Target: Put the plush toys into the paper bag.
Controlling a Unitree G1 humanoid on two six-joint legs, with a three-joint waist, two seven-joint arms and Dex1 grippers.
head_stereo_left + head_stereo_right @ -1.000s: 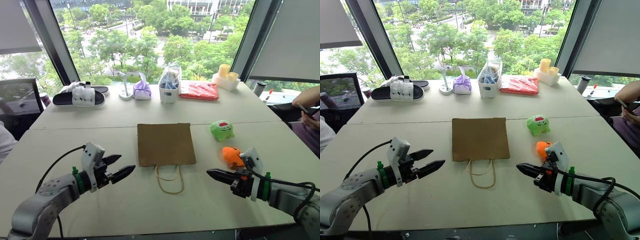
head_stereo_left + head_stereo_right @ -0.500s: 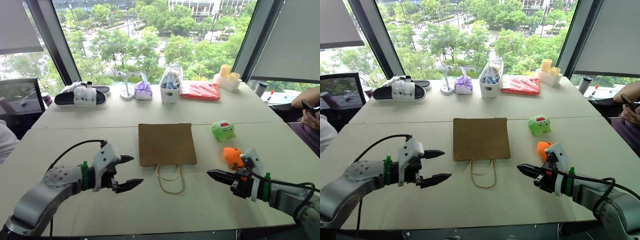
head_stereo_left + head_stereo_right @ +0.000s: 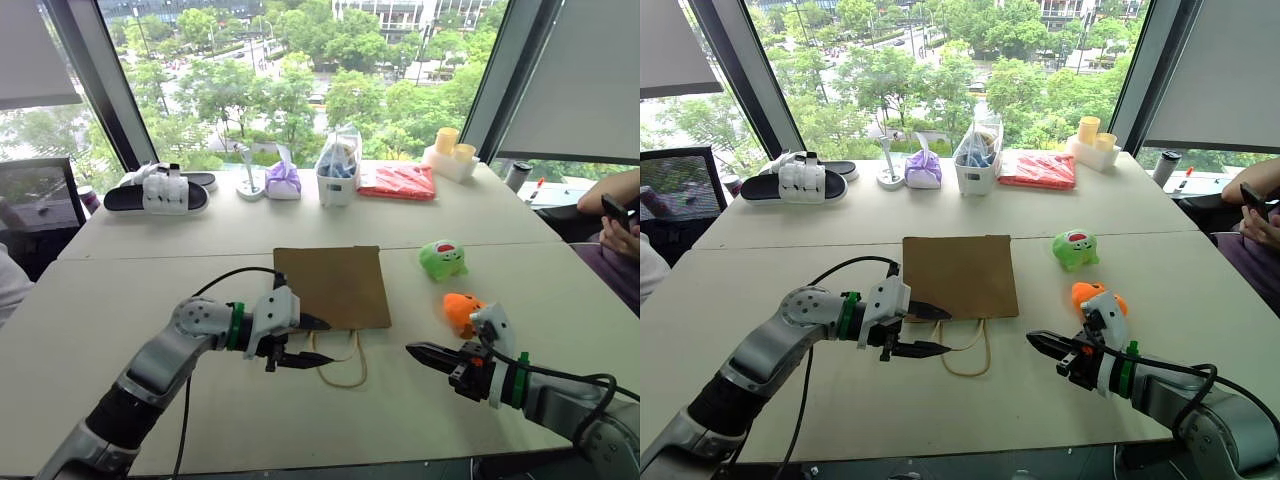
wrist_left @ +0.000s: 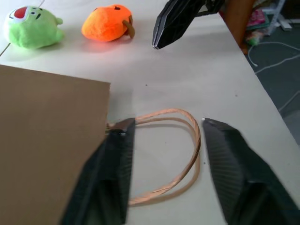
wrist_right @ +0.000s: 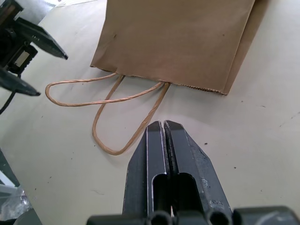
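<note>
Both handles of the flat paper bag are between the fingers of my left gripper. I will pinch only the upper handle [image 4: 198, 140] and lift the paper bag open.
The brown paper bag [image 3: 332, 287] lies flat in the middle of the table, its cord handles [image 3: 345, 365] pointing toward me. My left gripper [image 3: 318, 345] is at the bag's near left corner, open, with the handle loops [image 4: 187, 140] lying between its jaws. One finger [image 4: 112, 178] rests at the bag's edge. The green plush toy [image 3: 443, 259] and the orange plush toy [image 3: 462, 310] sit on the table right of the bag. My right gripper [image 3: 412, 350] is shut and empty, just in front of the orange toy, pointing toward the handles.
Along the far edge stand slippers [image 3: 155, 192], a purple pouch [image 3: 284, 180], a clear plastic bag [image 3: 338, 170], a red packet [image 3: 398, 182] and yellow cups [image 3: 448, 150]. A person's arm with a phone [image 3: 615, 210] is at the right, and a chair [image 3: 35, 200] at the left.
My left gripper has swung right to the bag's handles, rolled over, and its jaws have narrowed around the loops. The right gripper has moved slightly left and toward me.
</note>
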